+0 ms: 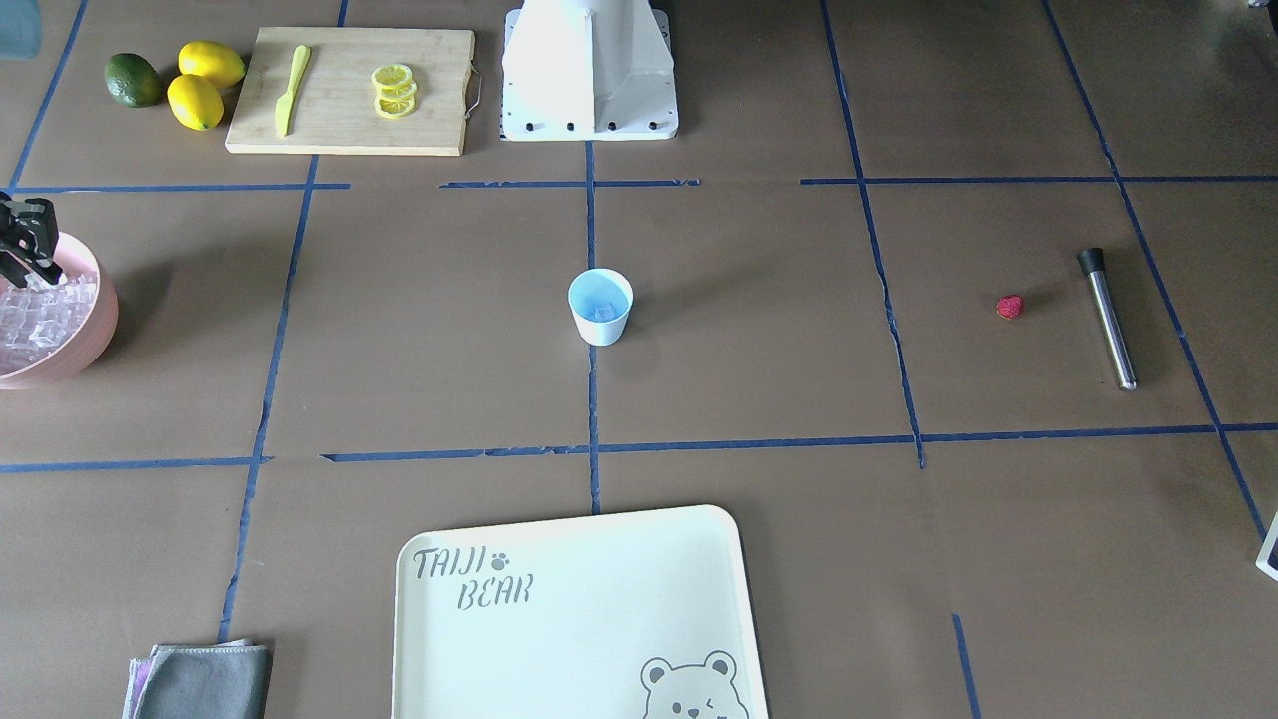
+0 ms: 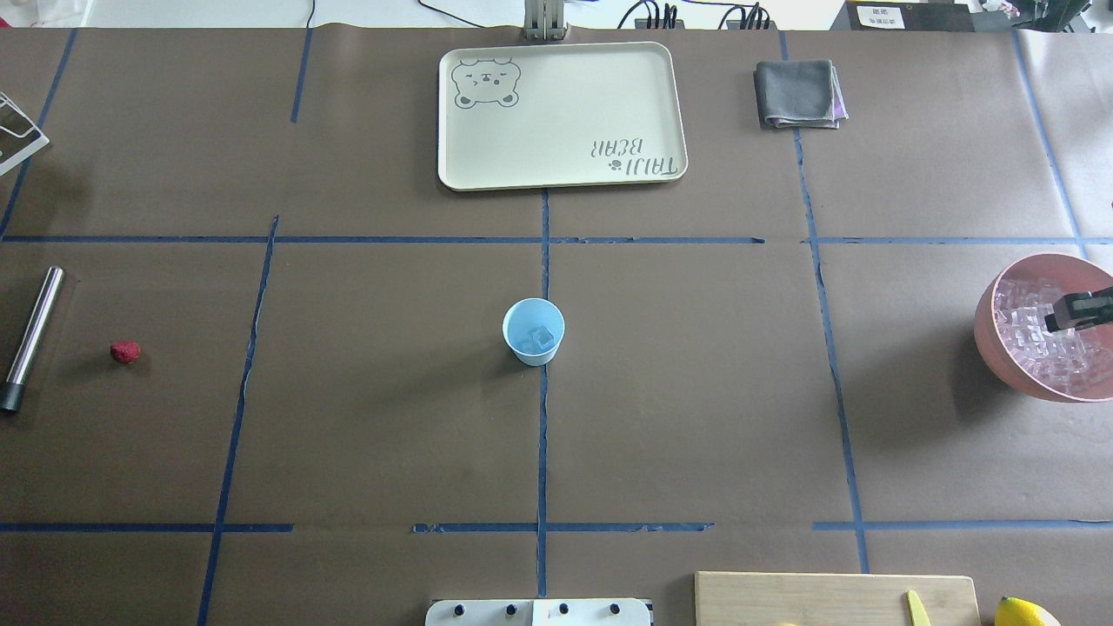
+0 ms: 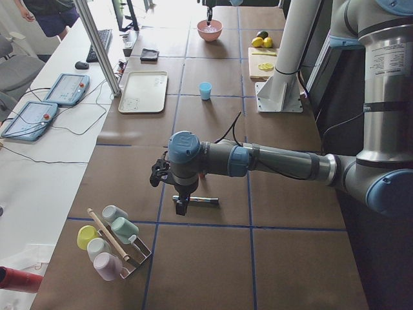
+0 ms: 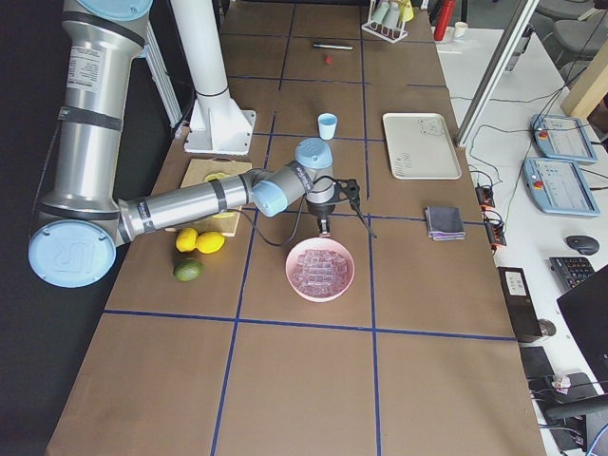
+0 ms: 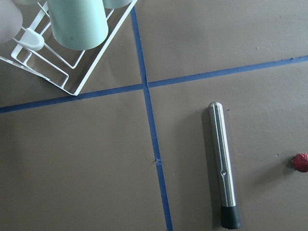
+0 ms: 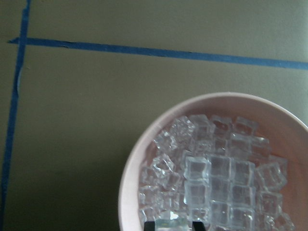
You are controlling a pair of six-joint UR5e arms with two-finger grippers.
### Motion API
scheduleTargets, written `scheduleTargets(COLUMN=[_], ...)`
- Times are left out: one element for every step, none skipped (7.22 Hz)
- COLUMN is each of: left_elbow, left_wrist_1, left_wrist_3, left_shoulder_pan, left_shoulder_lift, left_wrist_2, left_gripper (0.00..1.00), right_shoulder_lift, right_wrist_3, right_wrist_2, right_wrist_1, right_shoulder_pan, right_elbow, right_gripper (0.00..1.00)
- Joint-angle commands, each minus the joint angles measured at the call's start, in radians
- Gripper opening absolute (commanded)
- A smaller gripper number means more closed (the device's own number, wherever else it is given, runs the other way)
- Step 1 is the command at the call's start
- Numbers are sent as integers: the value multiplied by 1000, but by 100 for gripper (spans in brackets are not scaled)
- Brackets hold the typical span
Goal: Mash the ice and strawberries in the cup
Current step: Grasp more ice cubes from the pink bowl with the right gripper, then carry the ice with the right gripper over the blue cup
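Note:
The ice cube in my right gripper needs to be let go inside the light-blue cup (image 1: 601,301), to join the ice at the bottom.
The light-blue cup (image 2: 533,330) stands upright at the table's centre with one ice cube (image 2: 543,337) inside. More ice (image 6: 216,183) fills the pink bowl (image 2: 1000,348) at the robot's far right. My right gripper (image 6: 173,224) is low over that bowl, its fingers (image 6: 150,224) shut on one ice cube. The red strawberry (image 2: 125,351) lies on the table at the far left, beside a steel muddler (image 2: 30,337). My left gripper (image 3: 181,208) hangs high above the table, off to the muddler (image 3: 193,201)'s outer side; it is open.
A cream tray (image 2: 661,113) and a grey cloth (image 2: 796,94) lie on the far side. A cutting board (image 1: 339,130) with a yellow knife and lemon slices, plus lemons (image 1: 205,85) and a lime, sits by the robot base (image 1: 589,70). A white cup rack (image 5: 72,62) stands near the muddler.

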Motion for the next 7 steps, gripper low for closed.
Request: scheduleTargets(left_elbow=[3,3,3,3,3,4,4], left_wrist_1=[1,1,1,-1,1,1,1], left_wrist_3=[0,0,-2,-2,-2,-2,-2], left_shoulder_pan=[0,0,2,2,3,3,3], left_shoulder_lift=[-2,-2,-4,-4,-4,-4,-4], left_wrist_2=[2,2,2,2,2,2,2], left_gripper=[100,100,100,100,100,100,100], right_shoulder_lift=[326,513,607,651,721,817,911], right_wrist_3=[5,7,31,133,315,397,483], right_wrist_2=[-3,-11,-13,-17,-67,-154,-184], right_wrist_1=[-285,-502,-569,-570,-571,-571,-573], right_shoulder_pan=[-69,-110,-136,-175,-240,-325,-391], right_elbow=[-3,-8,-14,-16,-35,-96,-180], right_gripper=[2,4,3,0,0,0,0])
